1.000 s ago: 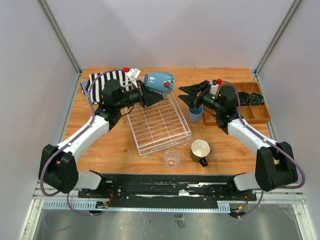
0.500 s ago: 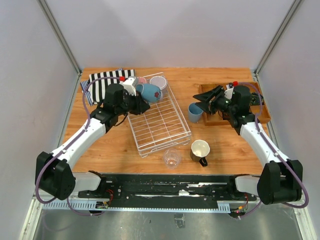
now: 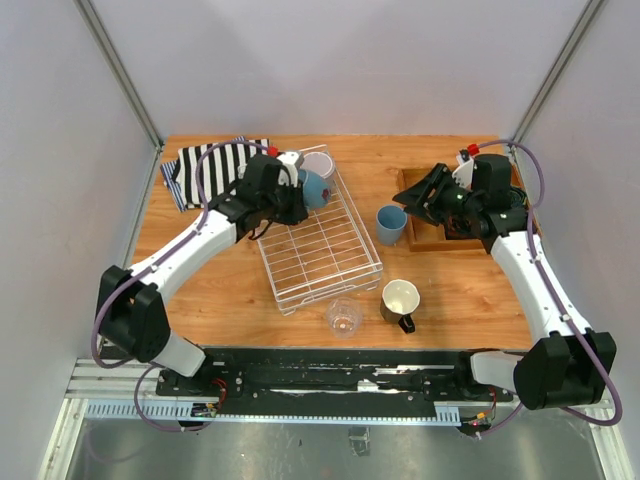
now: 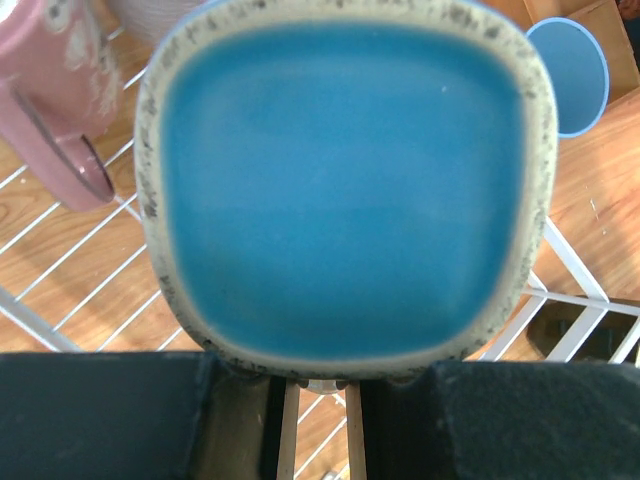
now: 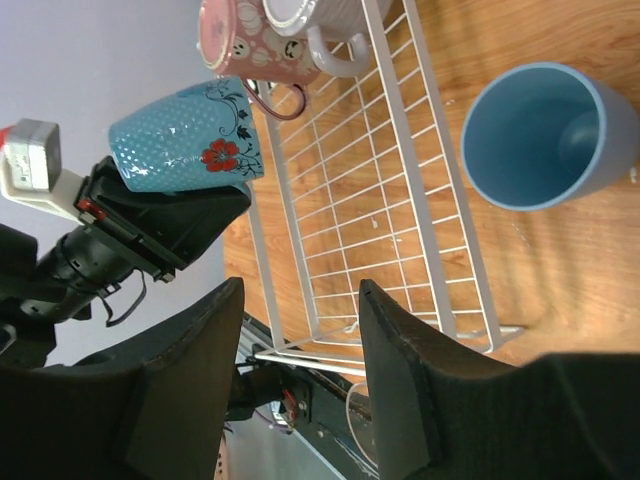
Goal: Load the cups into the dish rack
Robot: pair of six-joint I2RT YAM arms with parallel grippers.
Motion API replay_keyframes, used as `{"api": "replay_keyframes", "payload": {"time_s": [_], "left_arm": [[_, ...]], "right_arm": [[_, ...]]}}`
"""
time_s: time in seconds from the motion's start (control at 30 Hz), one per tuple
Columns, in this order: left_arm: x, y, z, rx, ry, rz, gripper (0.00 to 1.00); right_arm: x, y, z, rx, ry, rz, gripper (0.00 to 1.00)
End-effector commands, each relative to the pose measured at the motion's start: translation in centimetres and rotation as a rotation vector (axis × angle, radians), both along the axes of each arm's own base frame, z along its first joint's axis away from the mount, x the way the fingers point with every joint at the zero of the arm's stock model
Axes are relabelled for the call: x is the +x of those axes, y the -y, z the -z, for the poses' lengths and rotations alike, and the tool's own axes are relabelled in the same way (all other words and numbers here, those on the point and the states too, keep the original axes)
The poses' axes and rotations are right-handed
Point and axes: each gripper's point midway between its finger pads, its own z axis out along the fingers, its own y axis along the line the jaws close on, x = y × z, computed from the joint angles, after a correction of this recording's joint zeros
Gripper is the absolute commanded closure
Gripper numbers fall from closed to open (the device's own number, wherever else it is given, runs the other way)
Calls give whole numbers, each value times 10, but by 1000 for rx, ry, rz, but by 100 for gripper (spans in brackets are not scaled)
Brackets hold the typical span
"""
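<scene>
My left gripper is going to set the blue-grey mug down in the rack (image 3: 339, 212) between the grey-lilac cup and the light blue tumbler.
My left gripper (image 3: 297, 196) (image 4: 320, 372) is shut on the blue-grey mug (image 3: 311, 187), whose blue base fills the left wrist view (image 4: 340, 190). It holds the mug just over the far end of the white wire dish rack (image 3: 318, 250). The pink mug (image 5: 245, 40) and the grey-lilac cup (image 3: 320, 163) stand in the rack's far end. The light blue tumbler (image 3: 391, 223) (image 5: 540, 135) stands on the table right of the rack. The dark mug with cream inside (image 3: 401, 302) and the clear glass (image 3: 343, 317) stand near the front. My right gripper (image 3: 425, 198) (image 5: 298, 300) is open and empty, right of the tumbler.
A brown wooden compartment tray (image 3: 502, 228) lies at the right under the right arm. A black-and-white striped cloth (image 3: 208, 165) lies at the far left. The rack's raised wire sides (image 5: 430, 150) run between the tumbler and the mugs.
My left gripper has lowered the blue-grey mug towards the rack's far end, next to the pink mug. My right gripper has drawn back to the right, away from the tumbler.
</scene>
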Motion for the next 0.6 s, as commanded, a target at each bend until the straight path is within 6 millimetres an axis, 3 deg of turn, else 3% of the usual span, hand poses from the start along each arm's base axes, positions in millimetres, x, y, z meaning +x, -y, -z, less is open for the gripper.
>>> {"api": "replay_keyframes", "payload": {"time_s": [0.0,0.23,0.57], "left_arm": [[13,19,-23,33,74,-13,100],[13,47,-6,118,16,-11,99],[12,49,23,292,-67,1,99]], "right_arm": [[-7,14,5,-93,0,-6,49],[-10,25,8,-92,-9,4,48],[-10,40,10,-68,-15,20,48]]}}
